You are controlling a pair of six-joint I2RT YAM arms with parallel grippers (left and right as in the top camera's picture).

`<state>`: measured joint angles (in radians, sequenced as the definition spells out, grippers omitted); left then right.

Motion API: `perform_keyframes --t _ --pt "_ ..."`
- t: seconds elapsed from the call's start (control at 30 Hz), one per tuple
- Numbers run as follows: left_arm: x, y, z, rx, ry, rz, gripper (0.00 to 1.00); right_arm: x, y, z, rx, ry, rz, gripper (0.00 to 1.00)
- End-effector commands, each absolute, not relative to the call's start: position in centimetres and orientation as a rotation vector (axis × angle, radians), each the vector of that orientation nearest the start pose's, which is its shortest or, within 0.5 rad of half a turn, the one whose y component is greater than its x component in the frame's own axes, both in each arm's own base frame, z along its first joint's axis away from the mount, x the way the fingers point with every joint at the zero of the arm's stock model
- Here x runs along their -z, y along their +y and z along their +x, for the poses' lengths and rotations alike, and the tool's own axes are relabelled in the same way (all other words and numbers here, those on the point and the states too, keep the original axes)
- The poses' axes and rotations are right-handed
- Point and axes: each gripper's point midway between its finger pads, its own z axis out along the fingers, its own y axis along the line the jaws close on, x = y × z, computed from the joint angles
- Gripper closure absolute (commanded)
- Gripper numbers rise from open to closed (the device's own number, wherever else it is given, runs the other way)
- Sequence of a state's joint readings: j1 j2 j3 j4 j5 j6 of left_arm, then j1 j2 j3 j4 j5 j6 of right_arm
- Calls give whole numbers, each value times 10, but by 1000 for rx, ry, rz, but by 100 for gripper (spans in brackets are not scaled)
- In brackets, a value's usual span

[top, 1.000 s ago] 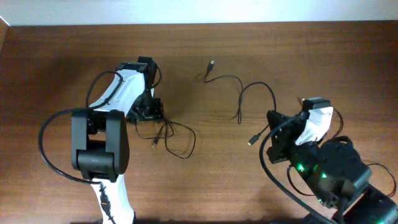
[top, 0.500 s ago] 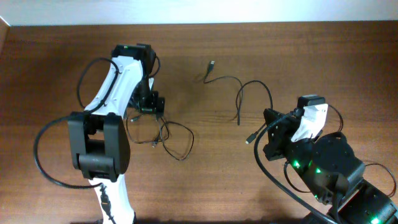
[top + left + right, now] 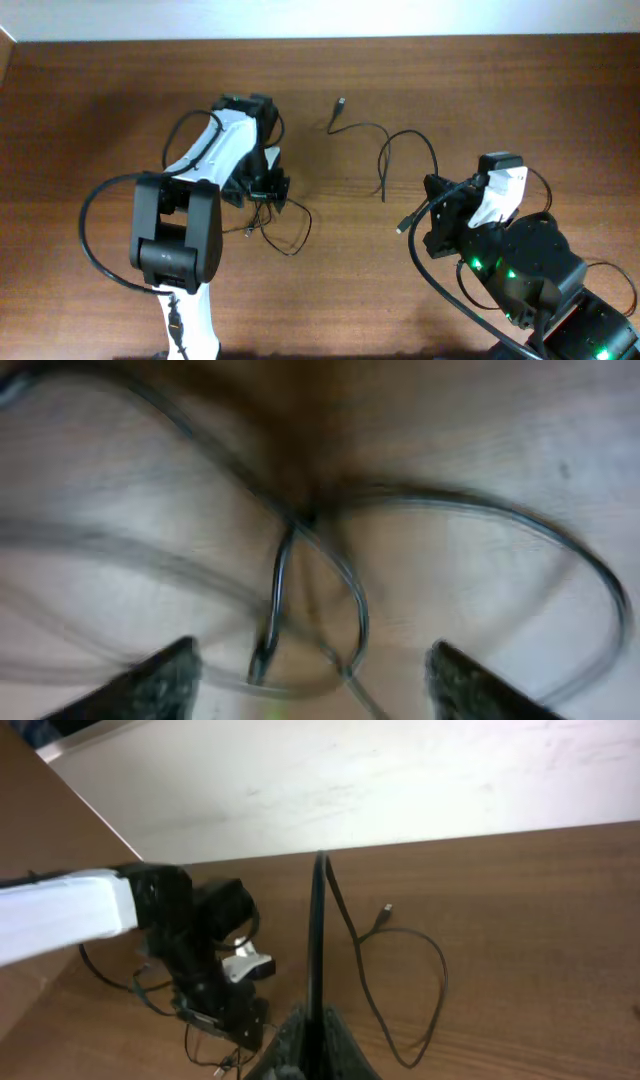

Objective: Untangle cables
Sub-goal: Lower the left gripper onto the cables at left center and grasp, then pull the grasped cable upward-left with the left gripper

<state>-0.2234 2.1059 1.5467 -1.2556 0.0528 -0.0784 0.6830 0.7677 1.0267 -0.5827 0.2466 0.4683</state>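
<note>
Next, I release the cable from my right gripper by the cable loops near the middle of the table, well short of the cable's far plug.
Thin black cables (image 3: 295, 222) lie in a tangle of loose loops at centre left, with a small plug (image 3: 247, 231) at their left. My left gripper (image 3: 265, 188) hovers low over the tangle's upper edge. In the blurred left wrist view it (image 3: 315, 682) is open, with crossing cable strands (image 3: 345, 600) between the fingertips. Another cable (image 3: 405, 138) runs from a plug (image 3: 341, 102) in a loop to my right gripper (image 3: 432, 215), which is shut on it. In the right wrist view that cable (image 3: 318, 940) rises from the shut gripper (image 3: 312, 1045) and bends over, slack.
The table is brown wood with a pale wall along its far edge (image 3: 400, 38). The left arm's white link (image 3: 215, 145) and thick black wiring (image 3: 95, 200) stand left of the tangle. The right arm (image 3: 520, 265) fills the front right.
My left gripper has moved right and toward the front, onto the tangle, and the loops stayed about where they were. The right gripper shifted slightly left early on, still holding its cable.
</note>
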Motion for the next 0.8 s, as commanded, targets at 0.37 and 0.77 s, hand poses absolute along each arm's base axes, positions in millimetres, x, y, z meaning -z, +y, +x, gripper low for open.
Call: perform_keyframes --t 0.37,0.77 --pt "5 71 376 -637 3023 -397 100 -335 146 253 -521 1940 -19 95" --pt "-65 61 411 -141 3059 -511 1 -319 159 269 -480 1982 -52 95"
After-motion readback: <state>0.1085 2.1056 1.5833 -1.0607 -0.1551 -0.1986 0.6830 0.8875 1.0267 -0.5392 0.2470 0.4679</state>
